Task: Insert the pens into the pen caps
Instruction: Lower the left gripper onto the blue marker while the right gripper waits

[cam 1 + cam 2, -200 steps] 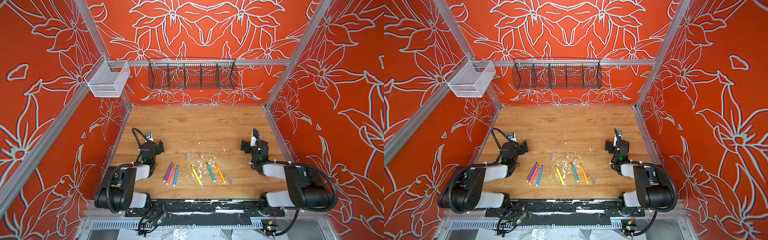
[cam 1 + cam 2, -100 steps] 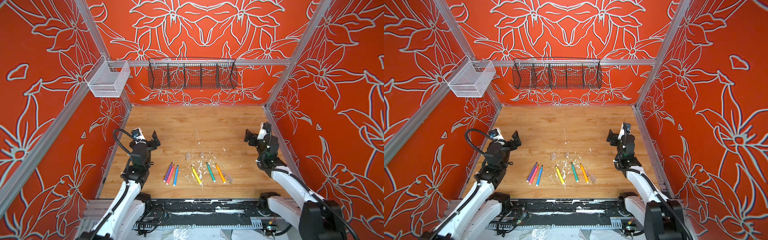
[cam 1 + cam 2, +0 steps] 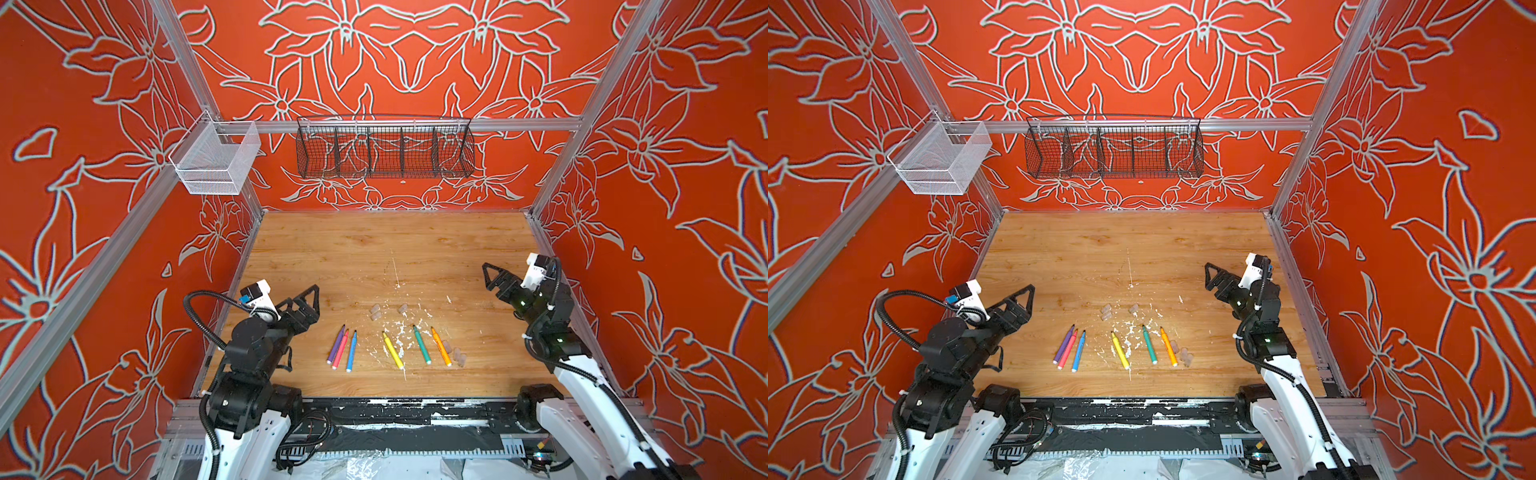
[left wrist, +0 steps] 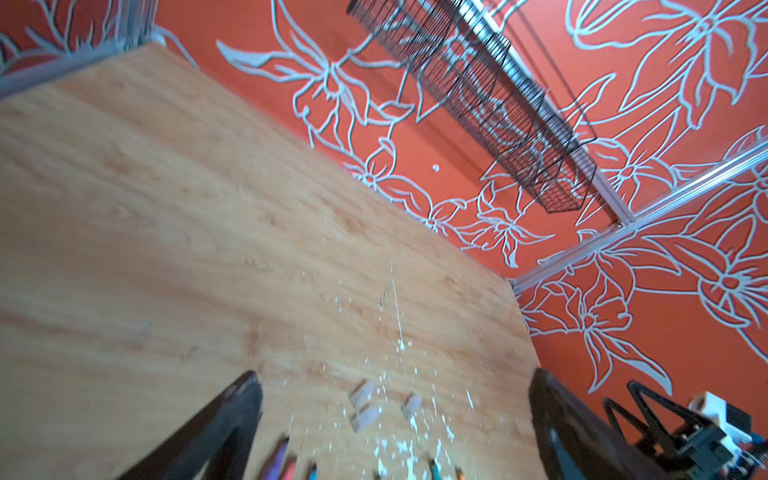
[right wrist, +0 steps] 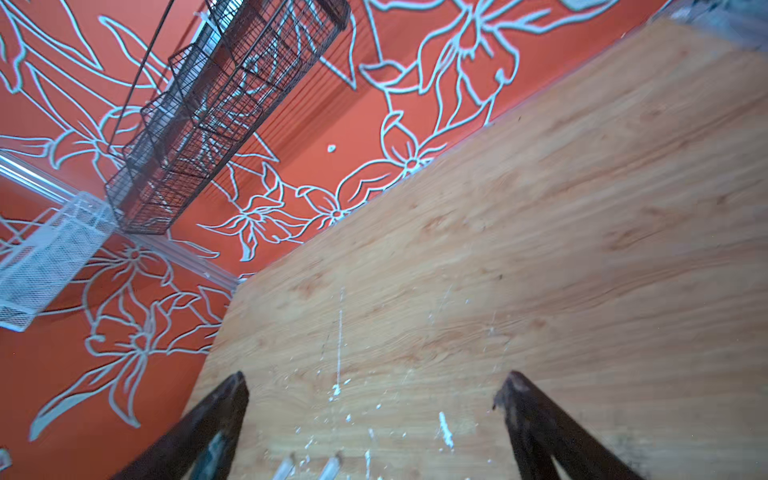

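Observation:
The robot's left gripper will next move to the blue pen beside the pink pen and close on the rear half of its body [image 3: 350, 357].
Six pens lie in a row near the table's front: purple [image 3: 336, 344], pink [image 3: 340, 349], blue [image 3: 351, 351], yellow [image 3: 392, 350], green [image 3: 422, 345], orange [image 3: 440, 346]. Three pen caps [image 3: 375, 312] lie just behind the row, and three more pen caps [image 3: 456, 354] beside the orange pen. My left gripper [image 3: 307, 301] hovers open to the left of the pens, with the rear caps [image 4: 365, 417] seen between its fingers [image 4: 245, 399]. My right gripper [image 3: 496, 280] hangs open at the right, above bare wood and white flecks [image 5: 444, 428]. Neither holds anything.
White flecks of debris [image 3: 399, 332] are scattered among the pens. A black wire basket [image 3: 384, 147] hangs on the back wall and a white mesh basket [image 3: 216, 160] on the left rail. Orange walls close in the table [image 3: 374, 249] on three sides.
Both arms have unfolded from a low, tucked pose and lifted their grippers above the table. The pens and caps have not moved. Both grippers stayed open.

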{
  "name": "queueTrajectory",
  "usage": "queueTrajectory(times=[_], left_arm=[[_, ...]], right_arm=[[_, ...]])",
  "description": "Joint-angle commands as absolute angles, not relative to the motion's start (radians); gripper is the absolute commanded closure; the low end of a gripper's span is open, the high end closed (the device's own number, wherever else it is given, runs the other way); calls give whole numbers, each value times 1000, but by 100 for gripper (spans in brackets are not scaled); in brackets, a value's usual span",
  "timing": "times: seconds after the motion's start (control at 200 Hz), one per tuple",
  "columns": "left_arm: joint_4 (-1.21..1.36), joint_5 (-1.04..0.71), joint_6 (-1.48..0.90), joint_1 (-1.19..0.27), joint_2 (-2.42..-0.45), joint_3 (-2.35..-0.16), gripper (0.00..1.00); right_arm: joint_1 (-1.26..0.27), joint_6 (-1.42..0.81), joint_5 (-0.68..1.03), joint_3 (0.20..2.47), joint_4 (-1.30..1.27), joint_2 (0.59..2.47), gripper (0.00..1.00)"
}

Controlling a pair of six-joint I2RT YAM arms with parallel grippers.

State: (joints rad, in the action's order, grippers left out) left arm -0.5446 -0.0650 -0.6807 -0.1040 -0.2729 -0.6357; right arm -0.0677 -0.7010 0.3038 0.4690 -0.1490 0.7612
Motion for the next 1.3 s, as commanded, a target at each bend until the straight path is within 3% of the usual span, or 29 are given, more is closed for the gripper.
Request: queueTrajectory(times=[0.0,0.16,0.34,0.505,0.741,0.846,0.931,1.101,1.296], left_arm=[[-766,-110,-822,-104,-236,-667,3],[-781,-146,-797,-104,-219,-674,3],[-939,-76,-938,-104,-241,-708,3],[-829,-162,-833,-104,-240,-713,3],[-845,-302,-701,-104,-453,-722,0],[-885,-308,-676,-121,-528,-730,14],[-911,-283,-684,-195,-554,-727,19],[-925,-55,-766,-456,-580,-697,30],[-871,102,-865,-670,-757,-661,40]], right_arm=[[-70,-739,464,523,-140,807,3],[-70,-713,455,557,-109,885,2],[-71,-643,264,566,-55,928,2],[-69,-541,132,512,-27,886,2],[-71,-524,-15,415,-53,917,2],[-70,-533,-50,408,-89,999,2],[-72,-516,-17,444,-64,1045,3],[-76,-521,-13,433,-65,1045,4],[-103,-516,-52,398,-70,979,4]])
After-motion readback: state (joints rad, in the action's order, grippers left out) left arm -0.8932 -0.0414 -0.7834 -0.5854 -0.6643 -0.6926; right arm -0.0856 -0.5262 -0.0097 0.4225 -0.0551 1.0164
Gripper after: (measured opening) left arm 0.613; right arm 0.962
